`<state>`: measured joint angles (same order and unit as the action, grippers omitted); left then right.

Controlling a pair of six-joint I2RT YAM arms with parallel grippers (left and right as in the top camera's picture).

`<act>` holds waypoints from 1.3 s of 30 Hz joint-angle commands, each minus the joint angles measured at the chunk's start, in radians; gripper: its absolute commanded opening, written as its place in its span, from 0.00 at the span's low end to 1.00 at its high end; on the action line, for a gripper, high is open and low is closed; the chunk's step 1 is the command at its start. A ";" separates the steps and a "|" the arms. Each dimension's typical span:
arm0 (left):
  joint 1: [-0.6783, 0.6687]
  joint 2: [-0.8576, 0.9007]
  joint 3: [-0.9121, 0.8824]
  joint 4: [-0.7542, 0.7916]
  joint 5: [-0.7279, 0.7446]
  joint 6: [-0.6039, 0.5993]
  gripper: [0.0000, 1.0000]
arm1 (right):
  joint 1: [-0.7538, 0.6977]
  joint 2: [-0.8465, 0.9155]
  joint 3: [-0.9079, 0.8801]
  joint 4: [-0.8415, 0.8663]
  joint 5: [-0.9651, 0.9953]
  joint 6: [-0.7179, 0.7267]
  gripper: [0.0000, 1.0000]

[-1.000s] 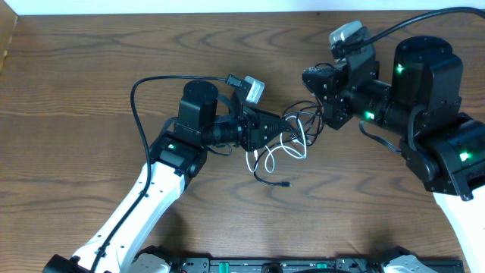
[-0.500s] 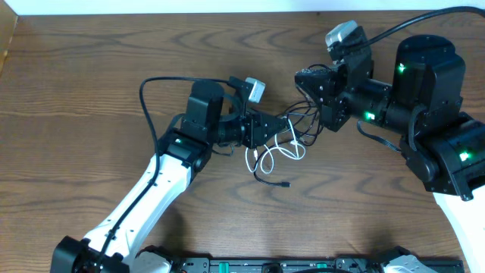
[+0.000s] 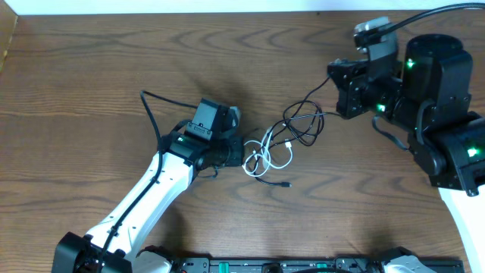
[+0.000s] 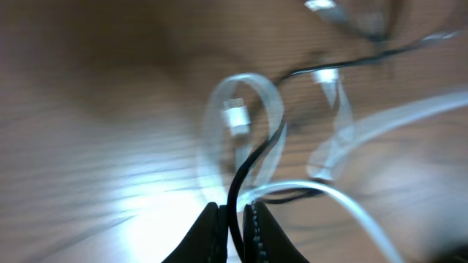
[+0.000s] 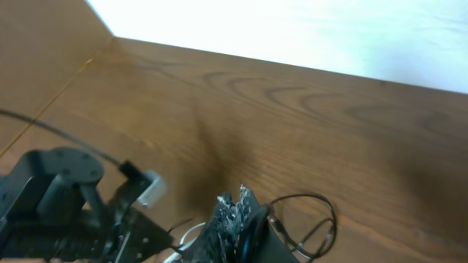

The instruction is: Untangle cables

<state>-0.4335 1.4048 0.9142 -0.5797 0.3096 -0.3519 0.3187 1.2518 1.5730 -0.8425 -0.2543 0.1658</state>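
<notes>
The white loops lie across the black cables, so the robot's left gripper needs to pinch the white cable (image 3: 248, 164) and hold it while the right gripper pulls its black cable clear.
The cables lie mid-table as a loose tangle: a white cable (image 3: 267, 155) in small loops and black cables (image 3: 305, 126) in wider loops to its right. A black plug end (image 3: 284, 184) lies in front. My left gripper (image 3: 244, 155) is low at the tangle's left edge, shut on a black cable (image 4: 252, 157) that rises between its jaws (image 4: 234, 219); white loops (image 4: 243, 77) lie just ahead. My right gripper (image 3: 334, 85) is up and to the right, its jaws (image 5: 235, 208) shut on a black cable (image 5: 325, 208) that runs taut from the tangle.
The wooden table (image 3: 91, 83) ends at a pale edge along the back and left. The left arm (image 5: 58, 183) shows in the right wrist view. Thick black robot wires (image 3: 148, 102) (image 3: 432, 14) loop behind the left arm and above the right arm.
My right gripper has pulled back to the right and away, stretching a black cable out of the tangle. My left gripper has dropped and drawn left. The tangle has spread wider.
</notes>
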 commanded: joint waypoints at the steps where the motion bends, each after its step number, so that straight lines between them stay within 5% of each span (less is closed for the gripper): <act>1: 0.003 0.008 0.006 -0.039 -0.220 0.021 0.13 | -0.031 -0.008 0.008 -0.003 0.039 0.022 0.01; 14: 0.007 0.008 0.006 -0.062 -0.243 0.018 0.14 | -0.087 -0.008 0.008 -0.029 -0.030 0.065 0.01; 27: 0.006 0.007 0.006 0.227 0.395 0.176 0.33 | -0.087 -0.008 0.008 0.001 -0.175 0.027 0.01; 39: -0.005 0.014 0.000 0.145 0.348 0.175 0.35 | -0.087 -0.008 0.008 0.124 -0.192 -0.018 0.01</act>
<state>-0.4332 1.4059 0.9146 -0.4191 0.6662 -0.2005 0.2367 1.2518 1.5734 -0.7383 -0.4213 0.1677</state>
